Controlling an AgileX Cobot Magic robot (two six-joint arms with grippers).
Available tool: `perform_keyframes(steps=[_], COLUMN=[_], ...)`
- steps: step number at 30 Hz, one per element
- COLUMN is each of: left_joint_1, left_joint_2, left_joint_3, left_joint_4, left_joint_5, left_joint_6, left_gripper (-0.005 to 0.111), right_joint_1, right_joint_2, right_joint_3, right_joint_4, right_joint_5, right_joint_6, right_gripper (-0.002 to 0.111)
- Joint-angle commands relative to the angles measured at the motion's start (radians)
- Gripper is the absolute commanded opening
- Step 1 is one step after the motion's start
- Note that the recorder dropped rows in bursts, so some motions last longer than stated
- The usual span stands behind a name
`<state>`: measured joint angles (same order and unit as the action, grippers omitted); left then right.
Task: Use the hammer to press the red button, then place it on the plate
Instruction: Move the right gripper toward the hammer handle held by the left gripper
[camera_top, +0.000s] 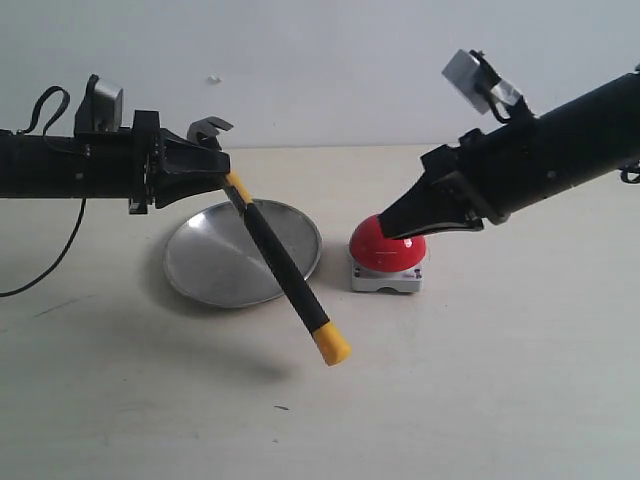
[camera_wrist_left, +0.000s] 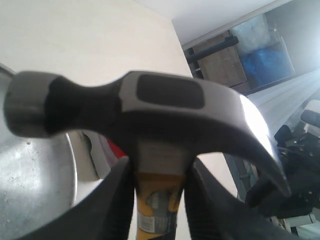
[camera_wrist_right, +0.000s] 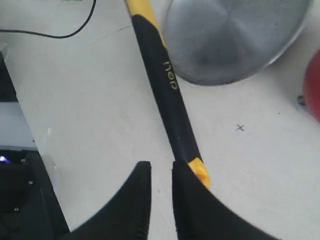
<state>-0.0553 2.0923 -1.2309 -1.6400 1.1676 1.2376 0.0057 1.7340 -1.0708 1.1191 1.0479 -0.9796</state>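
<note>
My right gripper should next grip the hammer by the lower part of its black handle (camera_top: 301, 296) (camera_wrist_right: 180, 125), just above its yellow butt end.
My left gripper (camera_top: 213, 165) is shut on the hammer (camera_top: 285, 275) at its yellow neck, just under the dark head. The hammer hangs in the air above the plate (camera_top: 215, 265), its black handle sloping down to the right and its yellow butt end lowest. In the left wrist view the hammer head (camera_wrist_left: 170, 105) fills the frame above my left gripper (camera_wrist_left: 159, 175). The red button (camera_top: 385, 252) stands right of the plate. My right gripper (camera_top: 388, 229) hovers in the air in front of the button, its fingers (camera_wrist_right: 137, 200) nearly together and holding nothing. The right wrist view shows the hammer handle (camera_wrist_right: 165, 95) and the plate (camera_wrist_right: 230, 40).
A black cable (camera_top: 50, 260) trails off the left arm onto the table (camera_top: 480, 400). A small pen mark (camera_wrist_right: 240, 128) is on the tabletop near the plate. A slice of the red button (camera_wrist_right: 314, 85) shows at the edge of the right wrist view.
</note>
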Motion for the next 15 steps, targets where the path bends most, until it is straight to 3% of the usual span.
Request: perform_keyframes(steps=[1,8,15], left_joint_1=[-0.006,-0.006,-0.006], left_joint_2=[-0.023,-0.023,-0.023], left_joint_3=[-0.001,-0.001,-0.001], left_joint_4=[-0.034,-0.029,-0.032], left_joint_5=[0.053,0.053,0.053], left_joint_6=[0.010,0.007,0.010], left_gripper=[0.000,0.000,0.000], right_joint_1=[0.083,0.106,0.247], right_joint_2=[0.001,0.028,0.022], right_joint_3=[-0.016,-0.016,-0.016], right_joint_4=[0.001,0.077,-0.217], right_joint_5=[-0.031,-0.041,-0.315], right_joint_6=[-0.068,-0.049,0.058], right_gripper=[0.027,0.027,0.051])
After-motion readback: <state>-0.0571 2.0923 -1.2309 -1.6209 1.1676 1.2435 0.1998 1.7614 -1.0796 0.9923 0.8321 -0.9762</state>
